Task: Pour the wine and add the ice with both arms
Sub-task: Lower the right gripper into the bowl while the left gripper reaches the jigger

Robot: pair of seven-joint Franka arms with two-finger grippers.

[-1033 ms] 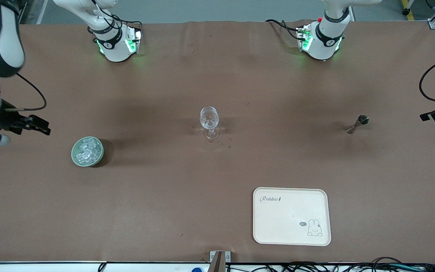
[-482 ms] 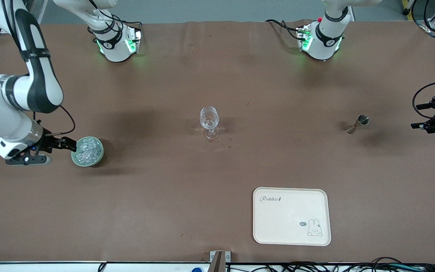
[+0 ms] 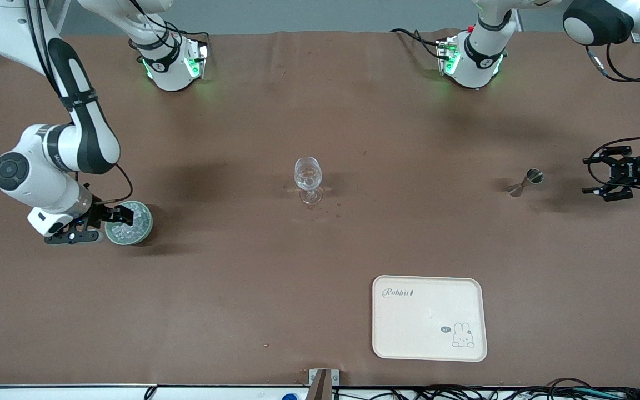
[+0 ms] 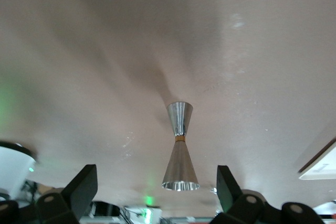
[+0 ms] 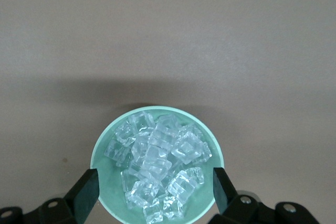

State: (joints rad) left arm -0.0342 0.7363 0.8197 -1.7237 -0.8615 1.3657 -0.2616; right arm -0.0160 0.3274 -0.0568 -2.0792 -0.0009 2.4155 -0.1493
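The steel jigger will be gripped by my left gripper, which will close on the narrow middle (image 3: 523, 184) (image 4: 180, 138), where its two cups meet.
Ice (image 5: 157, 161) in clear chunks fills a pale green bowl (image 5: 97, 150) near the right arm's end of the table. My right gripper (image 5: 155, 190) is open, with one finger on each side of the bowl's rim (image 3: 148, 226). A clear wine glass (image 3: 308, 179) stands upright mid-table. A steel jigger (image 3: 525, 183) stands toward the left arm's end. My left gripper (image 3: 598, 176) is open and low beside the jigger, a short gap away. In the left wrist view the jigger (image 4: 180, 150) stands ahead between the fingers of the left gripper (image 4: 157, 187). No wine is in view.
A cream tray (image 3: 429, 318) with a rabbit drawing lies nearer the front camera than the jigger. Both arm bases (image 3: 173, 61) stand along the table's edge farthest from the camera. Cables run along the nearest edge.
My right arm has swung in from the table's end and brought its open gripper over the ice bowl. My left gripper has moved in toward the jigger.
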